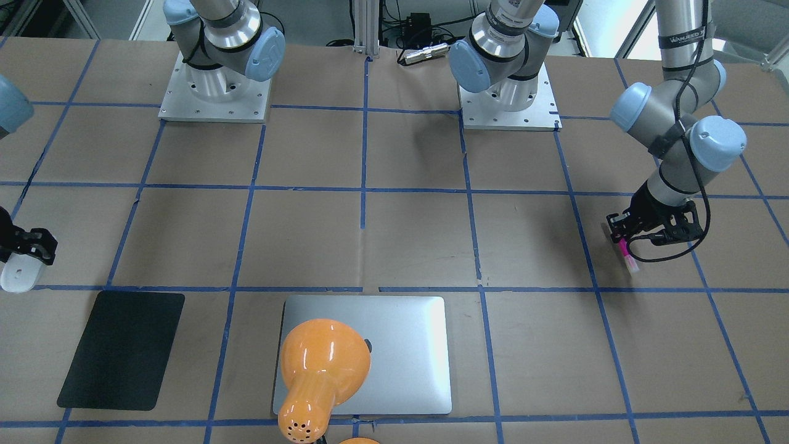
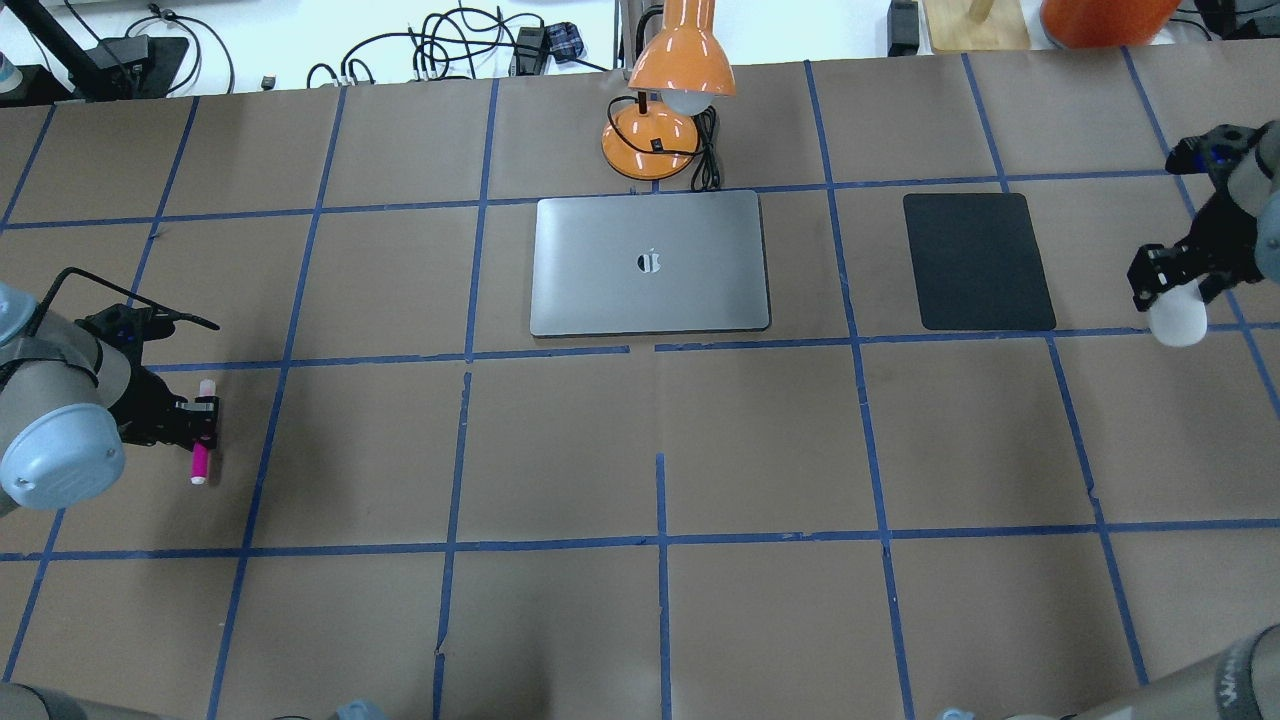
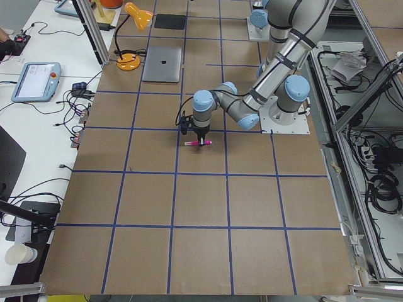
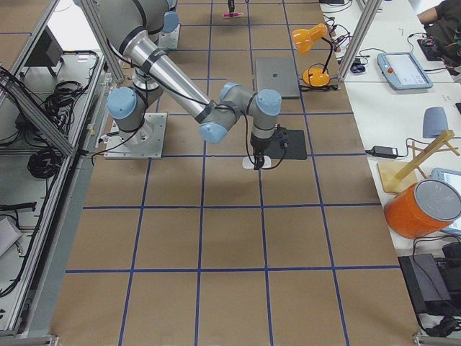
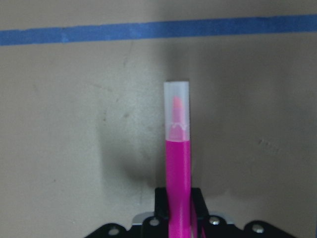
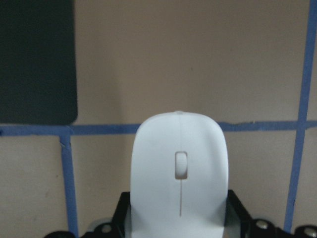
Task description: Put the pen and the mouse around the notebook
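I will have my left gripper set the magenta pen down and let it go beside the blue tape end that points at the notebook (image 1: 359, 234).
The silver-grey notebook (image 2: 650, 290) lies closed at the table's far middle; an orange lamp partly covers it in the front-facing view (image 1: 407, 357). At the table's left end my left gripper (image 2: 203, 425) is shut on the magenta pen (image 2: 200, 462), whose pale cap (image 5: 177, 106) points forward in the left wrist view. A shadow beside the pen suggests it hangs just above the paper. At the right end my right gripper (image 2: 1170, 290) is shut on the white mouse (image 2: 1180, 318), which fills the lower half of the right wrist view (image 6: 179, 173).
A matte black pad (image 2: 978, 260) lies between the notebook and the mouse. An orange desk lamp (image 2: 670, 90) stands just behind the notebook, its shade leaning over it. Brown paper with blue tape lines (image 2: 660, 540) covers the table.
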Motion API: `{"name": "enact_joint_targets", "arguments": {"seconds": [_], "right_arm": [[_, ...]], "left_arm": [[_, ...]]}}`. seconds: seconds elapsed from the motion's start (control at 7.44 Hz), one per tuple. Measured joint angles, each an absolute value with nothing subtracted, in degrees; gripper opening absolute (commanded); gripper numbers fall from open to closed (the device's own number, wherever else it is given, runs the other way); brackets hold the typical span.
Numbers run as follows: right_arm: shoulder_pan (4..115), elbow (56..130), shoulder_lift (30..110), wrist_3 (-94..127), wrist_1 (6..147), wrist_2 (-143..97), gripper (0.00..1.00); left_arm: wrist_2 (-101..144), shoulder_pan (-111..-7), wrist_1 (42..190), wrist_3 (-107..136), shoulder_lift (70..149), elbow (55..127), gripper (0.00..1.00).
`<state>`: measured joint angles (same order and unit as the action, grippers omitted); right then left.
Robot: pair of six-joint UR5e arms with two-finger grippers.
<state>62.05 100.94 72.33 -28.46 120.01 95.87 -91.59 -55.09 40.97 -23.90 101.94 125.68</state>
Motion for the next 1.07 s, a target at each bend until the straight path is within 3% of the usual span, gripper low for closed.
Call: {"name": "enact_joint_targets", "arguments": {"seconds": [0.4,0.67,0.81,1.07], "right_arm": [[74.6,87.2,61.9,-18.0,115.6,95.4,0.17],[77.7,83.9,56.1,-16.5,115.6,95.2,0.16],[77.9,83.7,55.1,-17.4,115.8,95.3,0.28],[78.0,84.0,53.9,-16.9,115.9,95.1,1.00]], "left_arm": [[-91.3,-68.1,43.8,6.3,99.4,125.1,0.00],[-91.4,-79.5,44.7,28.0,100.3,122.1,0.00],[-91.5,-85.5,45.6,39.3,100.7,121.1,0.00],[-91.1,-97.1,45.8,62.9,101.6,119.9,0.00]]}}
